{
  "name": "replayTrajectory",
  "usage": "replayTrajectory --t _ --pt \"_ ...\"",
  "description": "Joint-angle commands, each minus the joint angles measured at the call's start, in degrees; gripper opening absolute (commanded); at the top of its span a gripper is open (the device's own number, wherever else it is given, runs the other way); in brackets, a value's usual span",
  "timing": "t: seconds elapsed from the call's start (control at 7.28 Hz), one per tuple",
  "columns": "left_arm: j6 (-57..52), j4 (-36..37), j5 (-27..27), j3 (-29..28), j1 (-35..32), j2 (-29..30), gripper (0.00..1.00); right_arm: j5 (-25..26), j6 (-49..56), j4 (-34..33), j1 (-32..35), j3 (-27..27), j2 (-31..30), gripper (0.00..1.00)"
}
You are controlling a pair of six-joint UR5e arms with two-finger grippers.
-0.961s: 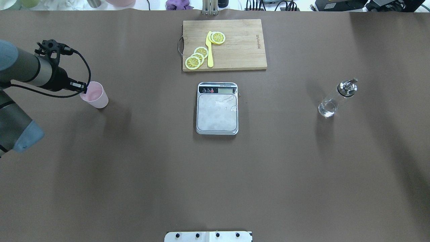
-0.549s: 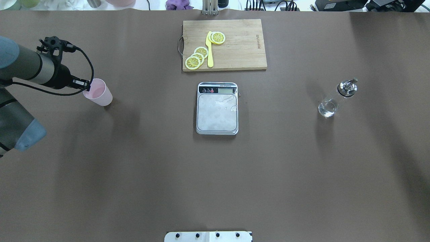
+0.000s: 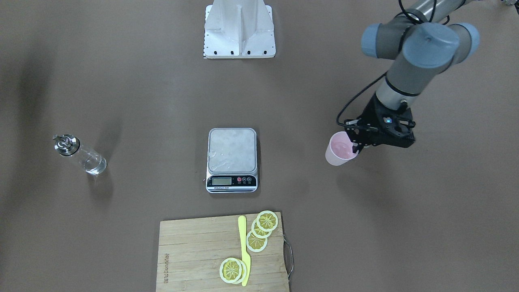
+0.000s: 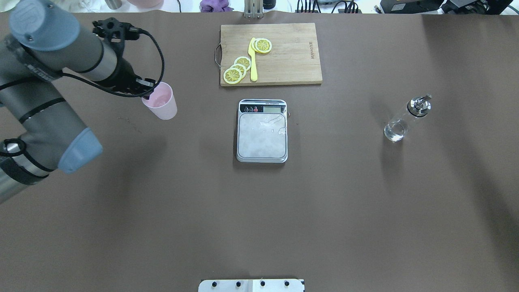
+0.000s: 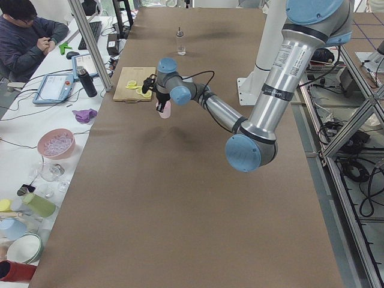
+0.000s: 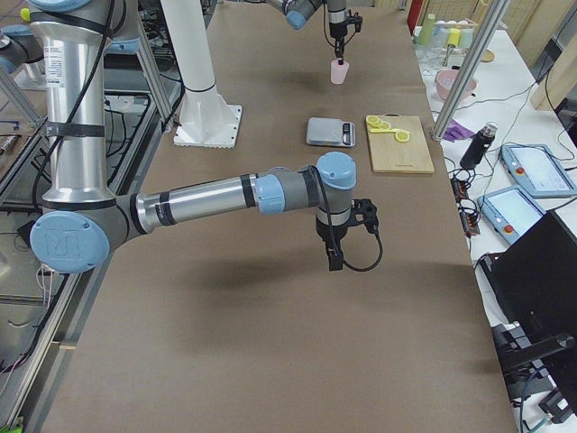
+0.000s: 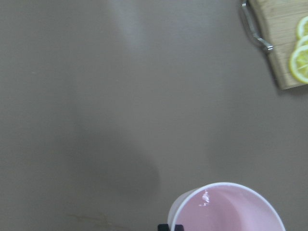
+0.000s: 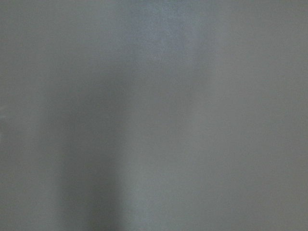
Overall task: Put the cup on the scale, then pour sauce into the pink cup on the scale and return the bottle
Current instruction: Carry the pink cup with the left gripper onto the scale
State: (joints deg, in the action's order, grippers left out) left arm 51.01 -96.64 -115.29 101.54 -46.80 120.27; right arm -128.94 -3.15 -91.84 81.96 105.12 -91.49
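Note:
I should let go of the pale pink cup with my left gripper on the middle of the scale's steel platform (image 3: 229, 156), next to the wet streaks. The cup is held upright above the table now.
My left gripper (image 4: 147, 94) is shut on the near rim of the pale pink cup (image 4: 163, 104) and holds it upright above the table, left of the scale (image 4: 262, 138). The cup also shows in the front view (image 3: 339, 150) and at the bottom of the left wrist view (image 7: 231, 211). The scale's steel platform carries nothing but a few wet streaks. The clear glass bottle (image 4: 401, 123) with its silver spout stands at the right, apart from both arms. My right gripper (image 6: 334, 259) shows only in the right side view, hanging over bare table; I cannot tell whether it is open or shut.
A wooden cutting board (image 4: 290, 56) lies behind the scale, with lemon slices (image 4: 237, 69) and a yellow knife (image 4: 253, 67) on it. The robot's base plate (image 3: 239, 32) sits at the near table edge. Brown table cover lies between cup and scale.
My left arm has carried the pink cup to the right and slightly back, toward the scale. The scale, bottle and cutting board have not moved.

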Motion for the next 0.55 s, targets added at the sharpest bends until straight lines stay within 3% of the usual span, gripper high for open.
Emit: replayTrajectory --t 0.0,0.41 --pt "8.72 5.14 2.26 -1.85 6.79 9.5 0.0 0.0 -0.01 0.0 -0.05 0.0 0.0 1.0" --pt "12.52 5.06 7.62 -12.04 11.11 19.89 0.0 0.0 -0.01 0.0 -0.05 0.09 0.09 1.0"
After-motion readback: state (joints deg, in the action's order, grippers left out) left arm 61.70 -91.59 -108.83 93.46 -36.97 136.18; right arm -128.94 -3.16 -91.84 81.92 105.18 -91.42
